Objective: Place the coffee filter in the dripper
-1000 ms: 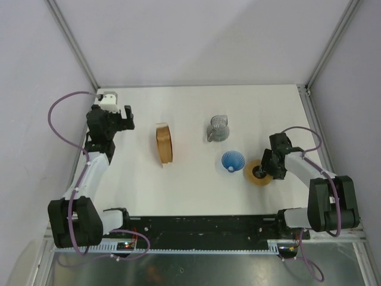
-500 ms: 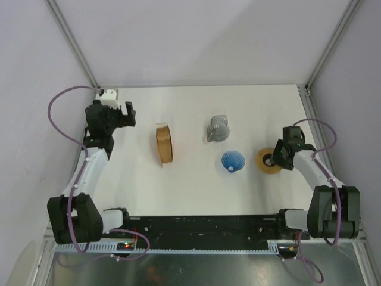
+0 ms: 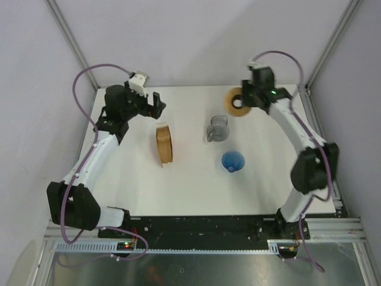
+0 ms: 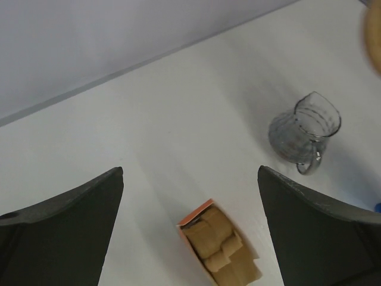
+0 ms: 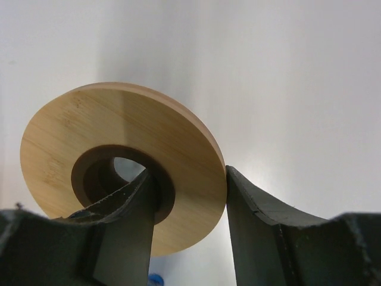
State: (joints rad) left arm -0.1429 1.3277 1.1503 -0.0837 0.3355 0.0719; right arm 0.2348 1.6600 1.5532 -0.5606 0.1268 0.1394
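Next, I set the tan wooden ring collar down on the opening of the glass jug [image 3: 218, 120] with my right gripper.
The blue ribbed dripper [image 3: 233, 161] stands alone on the white table, right of centre. Its tan wooden ring collar [image 3: 237, 102] is held in the air at the back by my right gripper [image 3: 246, 98]. In the right wrist view one finger passes through the collar's [image 5: 122, 149] hole and the other presses its rim. My left gripper [image 3: 156, 105] is wide open and empty, hovering just behind the upright stack of brown filters [image 3: 164, 143]. The stack sits in an orange holder [image 4: 220, 247]. No single filter shows apart from the stack.
A clear grey glass jug [image 3: 218, 128] with a handle stands behind the dripper; it also shows in the left wrist view [image 4: 305, 132]. Metal frame posts and grey walls bound the table at the back and sides.
My right gripper has lifted the wooden collar from beside the dripper and carried it up to the back, behind the jug. My left gripper has swung right, toward the filter stack.
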